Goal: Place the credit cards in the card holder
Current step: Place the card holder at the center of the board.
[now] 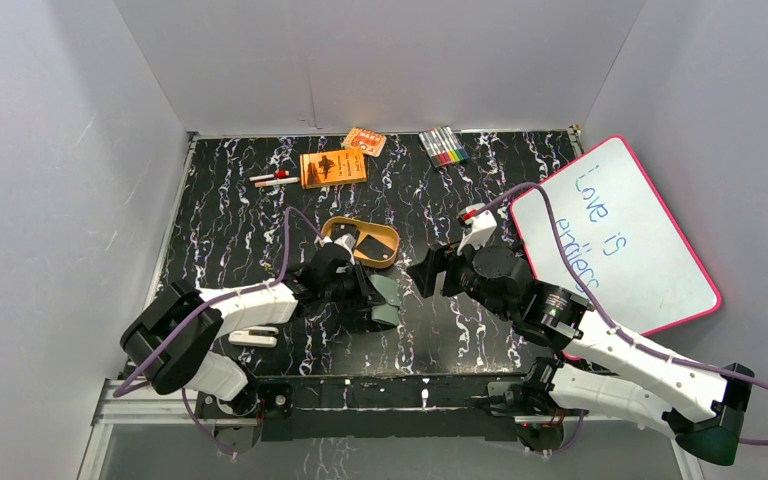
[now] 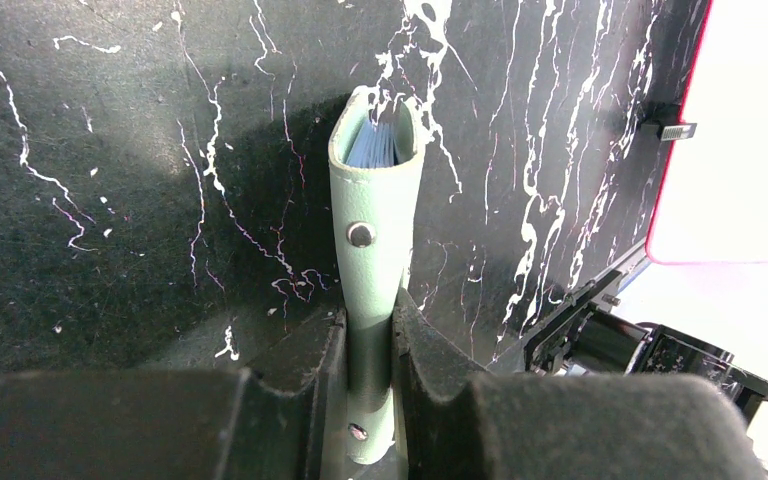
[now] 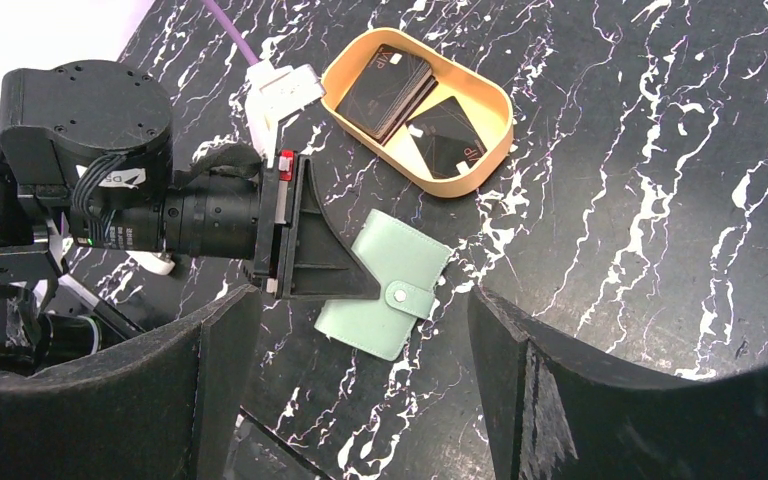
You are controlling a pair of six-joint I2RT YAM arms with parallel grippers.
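Next, the left gripper releases the card holder on the black table [image 1: 433,301] beneath the right gripper's open fingers.
The card holder [image 2: 375,220] is a mint green snap wallet. My left gripper [image 2: 370,320] is shut on its edge and holds it at the table surface, just in front of a tan oval tray [image 1: 332,228]. The holder also shows in the top view [image 1: 390,300] and the right wrist view [image 3: 400,250]. The black credit cards lie in the tray [image 3: 500,140]: a stack [image 3: 390,85] and a single card [image 3: 445,140] beside it. My right gripper [image 3: 363,300] is open and empty, hovering above the holder, to its right in the top view [image 1: 430,270].
A whiteboard [image 1: 620,235] with a red rim lies at the right. An orange booklet [image 1: 333,167], a small orange pack [image 1: 364,141], markers [image 1: 443,146] and pens [image 1: 275,178] lie at the back. A white object [image 1: 252,337] lies under the left arm. Walls enclose the table.
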